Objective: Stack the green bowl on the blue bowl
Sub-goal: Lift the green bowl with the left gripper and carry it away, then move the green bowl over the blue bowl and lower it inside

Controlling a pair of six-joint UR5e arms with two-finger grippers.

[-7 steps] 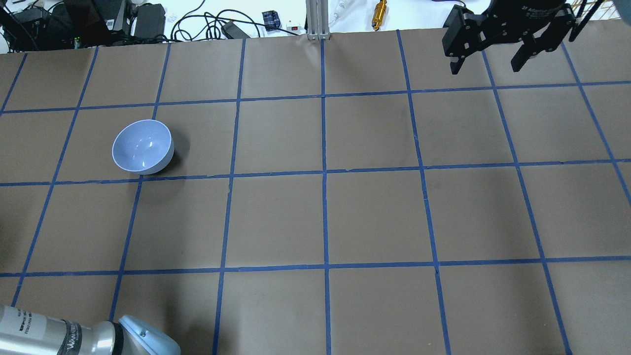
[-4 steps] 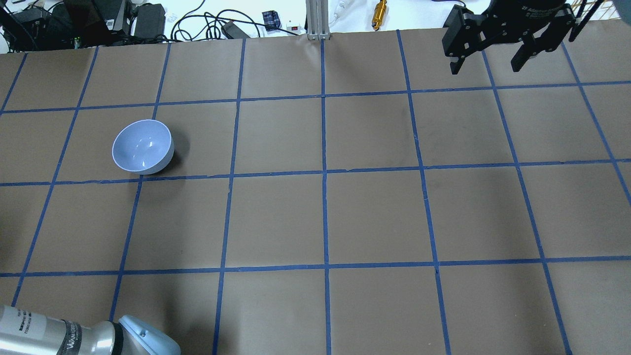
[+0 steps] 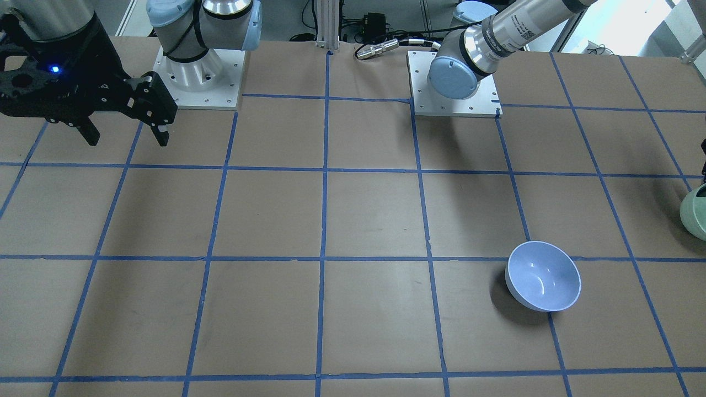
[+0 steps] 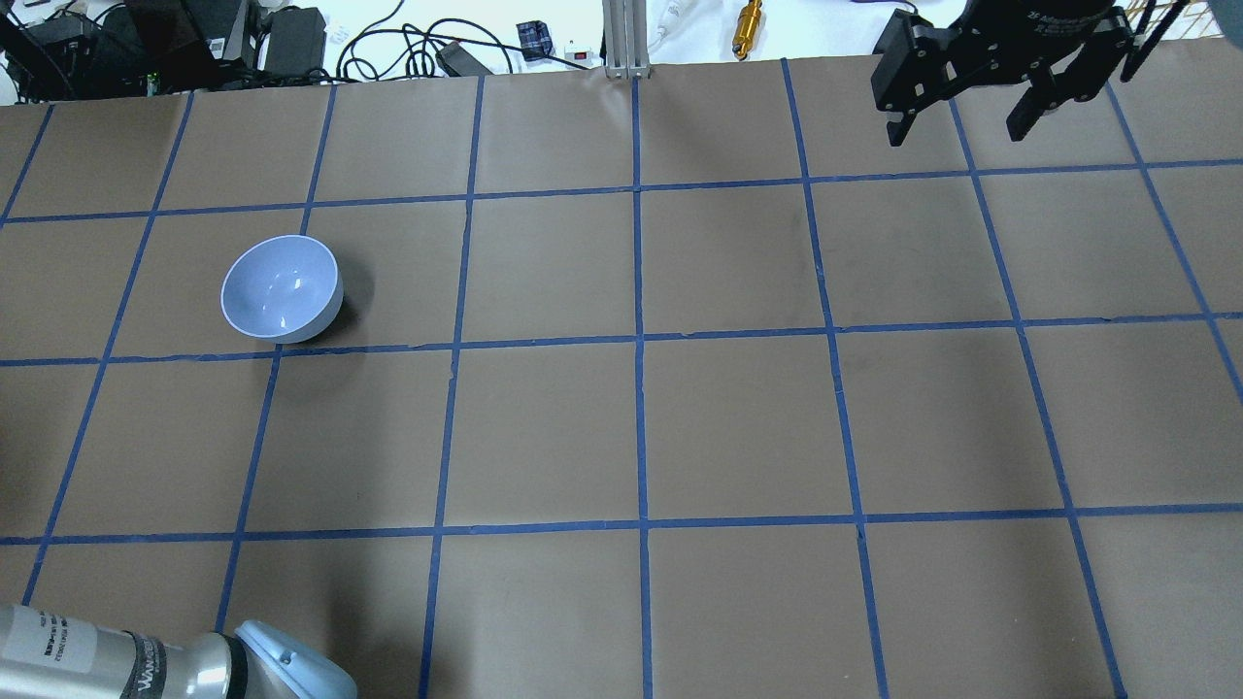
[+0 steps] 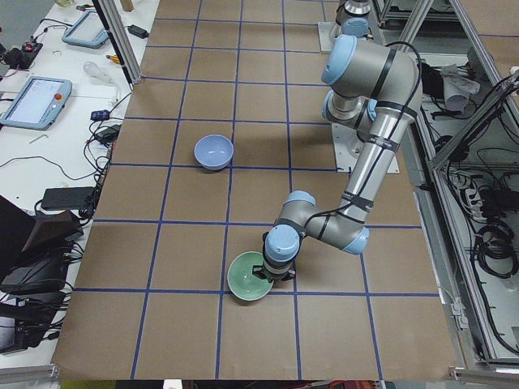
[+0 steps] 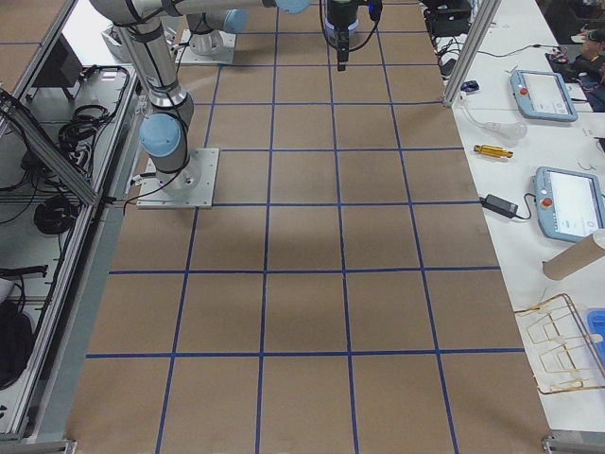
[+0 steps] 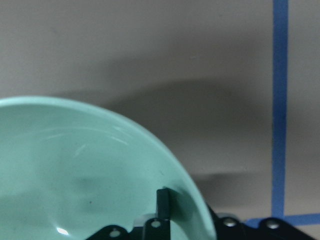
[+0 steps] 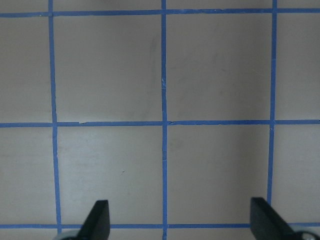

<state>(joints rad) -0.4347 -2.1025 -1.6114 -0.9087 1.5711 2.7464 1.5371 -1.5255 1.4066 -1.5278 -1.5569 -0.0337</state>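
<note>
My left gripper is going to set the green bowl, now near the table's end, free upright, nested down in the hollow of the blue bowl [image 3: 544, 275].
The blue bowl [image 4: 282, 288] stands upright on the brown table, left of middle; it also shows in the front view [image 3: 543, 282] and the left view [image 5: 214, 151]. The green bowl [image 5: 247, 285] sits near the table's left end, cut by the front view's right edge [image 3: 696, 212]. My left gripper [image 5: 268, 274] is at its rim. In the left wrist view one finger [image 7: 162, 200] is inside the green bowl [image 7: 75, 165] against its wall, and the other is hidden behind the wall. My right gripper [image 4: 955, 134] hangs open and empty above the far right, also in the front view [image 3: 128, 139].
The table is brown paper with a blue tape grid. An aluminium post [image 4: 621, 39] and cables stand at the far edge. The two arm bases [image 3: 198, 71] [image 3: 452, 82] are bolted on the robot's side. A wire rack [image 6: 567, 340] lies beyond the far edge.
My left arm's elbow at the overhead view's lower left has shifted slightly downward. The blue bowl and the right gripper have stayed almost still.
</note>
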